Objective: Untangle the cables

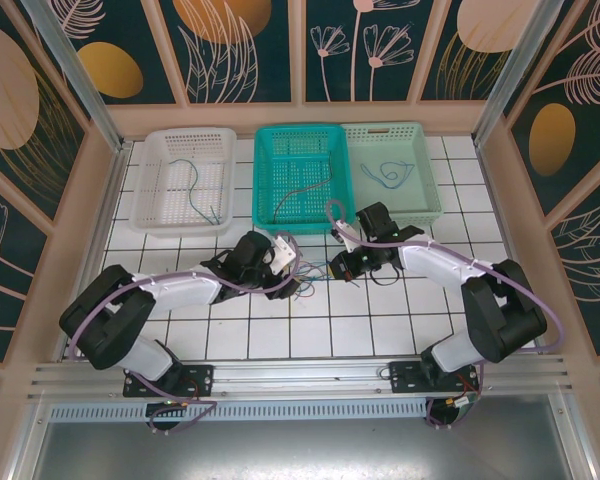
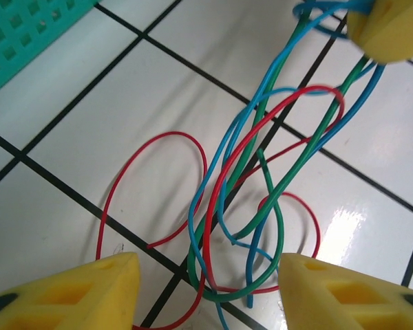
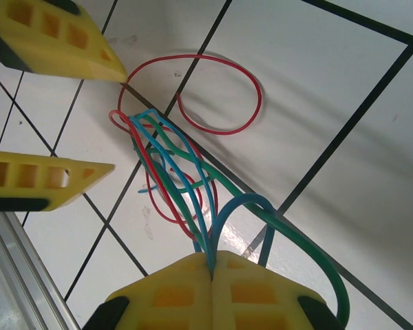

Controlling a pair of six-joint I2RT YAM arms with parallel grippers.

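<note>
The left gripper's open fingers straddle green and blue loops as well as the red cable, so it should pinch the red cable alone (image 2: 207,251) and lift it clear.
A tangle of red, green and blue cables (image 2: 224,179) lies on the white tiled table between the two arms (image 1: 298,290). My left gripper (image 2: 206,275) is open, its yellow fingers (image 2: 89,289) standing either side of the tangle's lower loops without touching them. My right gripper (image 3: 212,265) is shut on a blue cable (image 3: 244,199), which loops up out of its closed pads. A green cable (image 3: 310,240) runs past those pads, and a red loop (image 3: 224,62) lies flat on the tiles. In the top view the left gripper (image 1: 290,275) and the right gripper (image 1: 338,265) sit close together.
Three baskets line the back of the table: a white one (image 1: 150,190) holding a green cable, a teal one (image 1: 270,175) holding a red cable and a mint one (image 1: 425,170) holding a blue cable. Patterned walls enclose the table.
</note>
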